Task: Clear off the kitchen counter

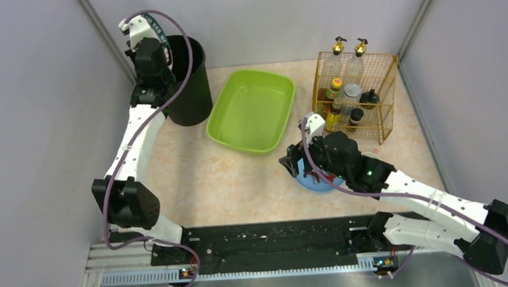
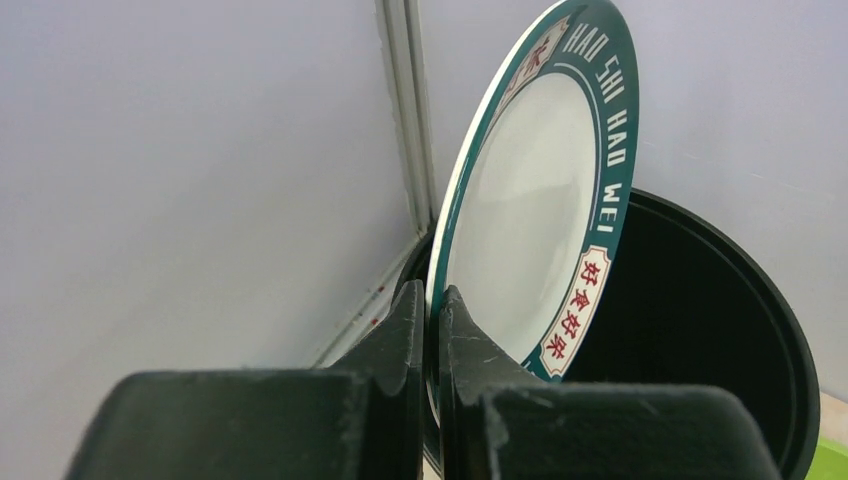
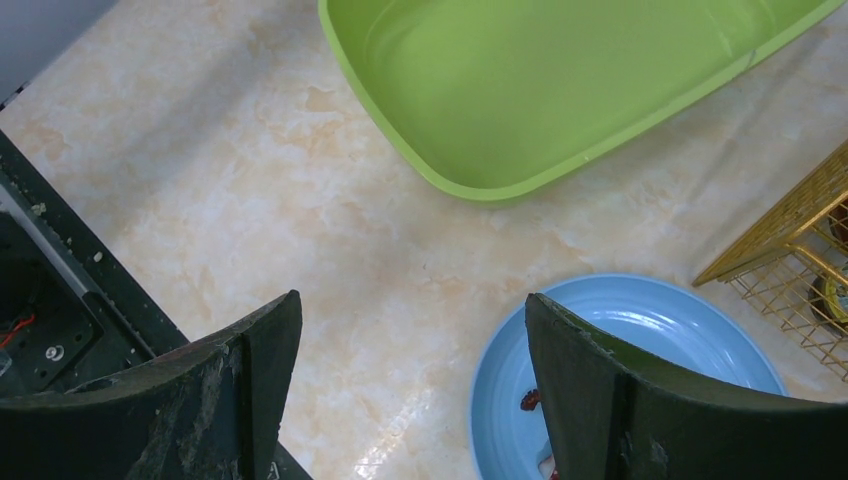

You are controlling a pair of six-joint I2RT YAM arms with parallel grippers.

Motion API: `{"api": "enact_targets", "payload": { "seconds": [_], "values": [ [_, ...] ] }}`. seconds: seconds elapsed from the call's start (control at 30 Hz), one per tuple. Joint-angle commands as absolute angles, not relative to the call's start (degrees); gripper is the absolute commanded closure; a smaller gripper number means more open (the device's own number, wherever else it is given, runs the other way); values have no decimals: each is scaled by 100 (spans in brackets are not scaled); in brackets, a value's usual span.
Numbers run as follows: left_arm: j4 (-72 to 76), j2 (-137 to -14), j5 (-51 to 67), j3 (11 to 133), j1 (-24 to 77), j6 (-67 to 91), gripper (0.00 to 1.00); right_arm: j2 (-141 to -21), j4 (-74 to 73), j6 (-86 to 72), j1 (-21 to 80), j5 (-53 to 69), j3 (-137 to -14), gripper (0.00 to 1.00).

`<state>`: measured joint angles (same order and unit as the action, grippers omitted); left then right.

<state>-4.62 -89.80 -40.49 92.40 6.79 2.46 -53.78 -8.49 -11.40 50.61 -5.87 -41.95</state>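
I will use my left gripper to set the white plate loose in the back half of the green tray (image 1: 264,99), toward the rack.
My left gripper (image 2: 432,300) is shut on the rim of a white plate with a dark green lettered border (image 2: 530,190). It holds the plate on edge, tilted over the open black bin (image 2: 700,330); the gripper (image 1: 135,32), plate (image 1: 145,21) and bin (image 1: 191,81) show at the far left in the top view. My right gripper (image 3: 412,305) is open and empty above the marbled kitchen counter (image 3: 250,180), its right finger over the rim of a blue plate (image 3: 650,320) with red food scraps. In the top view the blue plate (image 1: 313,182) lies mostly under the right gripper (image 1: 293,160).
A green tray (image 1: 252,110) stands at the middle back and shows in the right wrist view (image 3: 560,80). A gold wire rack (image 1: 358,97) with bottles stands at the back right. A black rail strip (image 1: 270,239) runs along the near edge.
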Motion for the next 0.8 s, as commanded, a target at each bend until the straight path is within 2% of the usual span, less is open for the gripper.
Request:
{"api": "enact_targets", "payload": {
  "seconds": [0.0,0.4,0.77],
  "values": [
    [1357,-8762,-4799,9098,921,-1098,100,-5215,-658,-1157,5119,-521,-4175,19],
    [1436,-8223,-4804,9151,1257,-1225,100,-5052,-766,-1165,5122,-589,-4218,19],
    [-449,-7449,-3787,9646,1301,665,100,-4696,-1204,-1133,5121,-968,-4405,18]
  ]
}}
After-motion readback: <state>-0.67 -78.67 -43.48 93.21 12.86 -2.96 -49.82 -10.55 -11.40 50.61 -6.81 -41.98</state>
